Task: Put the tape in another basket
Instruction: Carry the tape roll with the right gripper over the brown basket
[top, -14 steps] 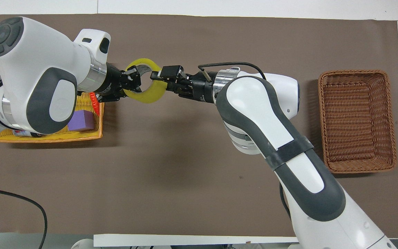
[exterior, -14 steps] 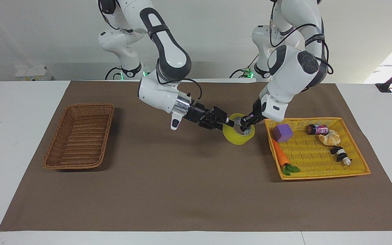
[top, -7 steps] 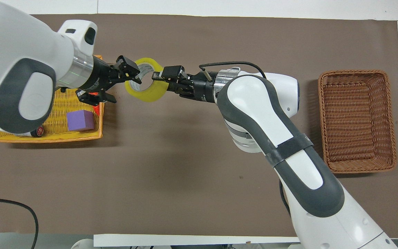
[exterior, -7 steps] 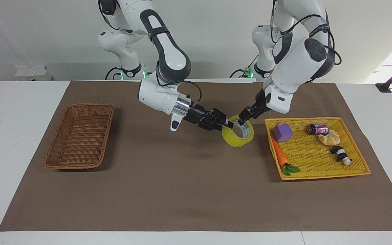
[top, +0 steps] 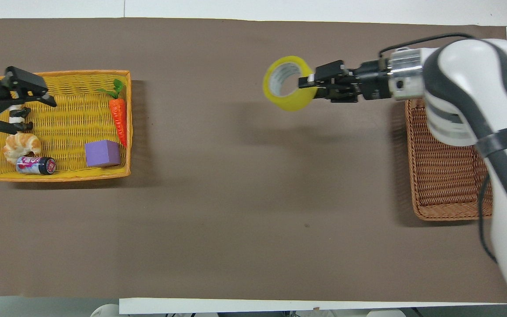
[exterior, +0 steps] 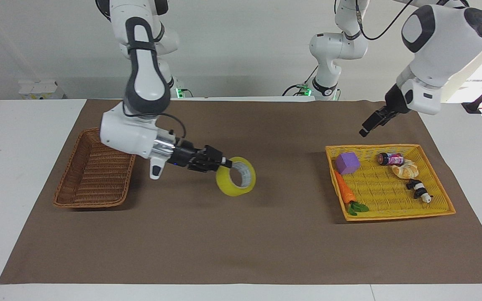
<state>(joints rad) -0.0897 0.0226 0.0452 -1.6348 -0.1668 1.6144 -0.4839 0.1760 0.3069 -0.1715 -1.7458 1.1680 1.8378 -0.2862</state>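
Observation:
The yellow tape, now hanging over the brown mat, will be let go by my right gripper in the middle of the brown wicker basket (top: 460,151).
The yellow tape (exterior: 236,182) hangs in the air over the brown mat, between the two baskets and closer to the wicker one. My right gripper (exterior: 224,164) is shut on its rim; in the overhead view the tape (top: 288,83) sits at the tip of the right gripper (top: 306,83). The brown wicker basket (exterior: 86,204) lies at the right arm's end of the table, partly under the right arm (top: 451,216). My left gripper (exterior: 368,125) is open and empty, raised over the yellow tray (exterior: 391,188), as the overhead view (top: 42,116) also shows.
The yellow tray (top: 73,110) at the left arm's end holds a purple cube (top: 101,153), a toy carrot (top: 119,114), a croissant (top: 21,145), a small can (top: 35,165) and a black-and-white toy (exterior: 420,190).
The left gripper let go of the tape and pulled back and up over the yellow tray. The right gripper carried the tape away toward the wicker basket.

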